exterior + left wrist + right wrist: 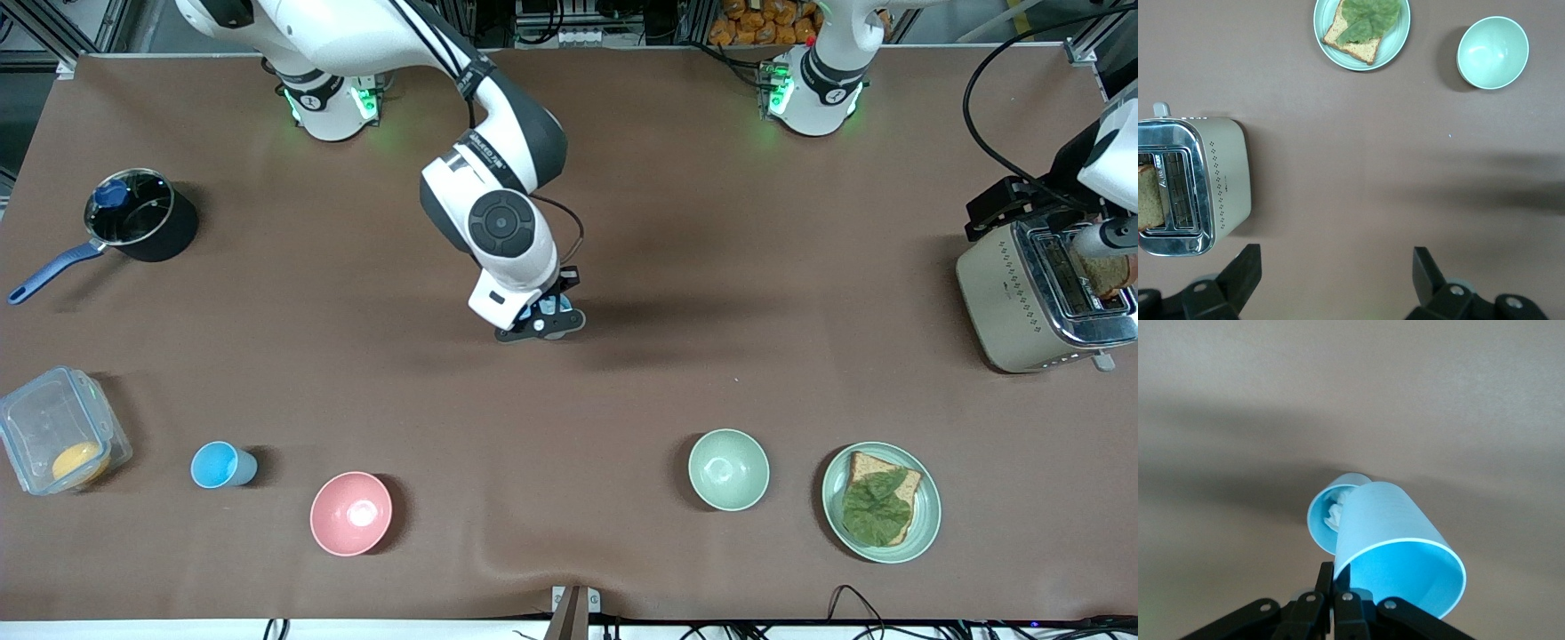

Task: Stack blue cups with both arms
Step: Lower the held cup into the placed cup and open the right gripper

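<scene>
I should let go of the light-blue cup with my right gripper inside the standing blue cup [551, 309] [1332, 515] that has something white in it.
My right gripper [544, 322] is over the middle of the table, shut on the rim of a light-blue cup [1398, 540]. That cup is tilted, with its base at the mouth of a second blue cup [1327, 513] standing on the table under it. The second cup has something white inside. In the front view only a sliver of blue [558, 308] shows under the hand. A third blue cup [222, 465] stands alone near the right arm's end, close to the front camera. My left gripper [1337, 257] is open and empty, high above bare table beside the toaster [1195, 183].
A pink bowl [350, 513], a pale green bowl [728, 468] and a plate with bread and lettuce [925, 524] lie near the front camera. A clear container [53, 427] and a black pot [138, 213] are at the right arm's end. The toaster [1040, 293] is at the left arm's end.
</scene>
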Controlling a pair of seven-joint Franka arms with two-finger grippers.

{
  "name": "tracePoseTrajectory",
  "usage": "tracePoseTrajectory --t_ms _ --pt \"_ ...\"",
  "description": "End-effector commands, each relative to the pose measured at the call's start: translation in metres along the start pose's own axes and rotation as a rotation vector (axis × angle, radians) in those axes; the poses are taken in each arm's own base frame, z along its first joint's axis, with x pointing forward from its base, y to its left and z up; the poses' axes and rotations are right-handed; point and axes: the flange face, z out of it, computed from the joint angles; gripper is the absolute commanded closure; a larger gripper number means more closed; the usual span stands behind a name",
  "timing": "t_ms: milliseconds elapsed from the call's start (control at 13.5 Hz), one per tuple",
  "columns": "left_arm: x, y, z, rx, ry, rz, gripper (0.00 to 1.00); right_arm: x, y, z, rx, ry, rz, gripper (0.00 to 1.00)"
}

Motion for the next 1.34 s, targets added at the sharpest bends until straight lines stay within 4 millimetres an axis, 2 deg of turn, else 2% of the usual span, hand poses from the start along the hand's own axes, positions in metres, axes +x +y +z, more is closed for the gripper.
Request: tracePoseTrajectory --t_ms 0,297,520,891,1263 --pt "-0.009 -0.001 -0.008 -0.017 -0.003 0.010 0.00 -0.001 -0.017 0.009 0.009 0.017 0.025 1.00" --pt "-0.010 -0.002 -0.012 -0.033 0.006 0.012 0.00 -0.004 -0.019 0.013 0.001 0.003 0.049 1.00" --pt "-0.010 0.001 -0.005 -0.029 -0.015 0.017 0.00 -0.005 -0.020 0.015 0.002 -0.001 0.080 1.00" --pt "-0.008 0.002 -0.004 -0.034 -0.011 0.015 0.00 -0.005 -0.020 0.017 0.004 -0.006 0.129 1.00" --pt "-0.010 0.000 -0.009 -0.037 -0.003 0.008 0.00 -0.005 -0.020 0.021 0.002 -0.011 0.143 1.00"
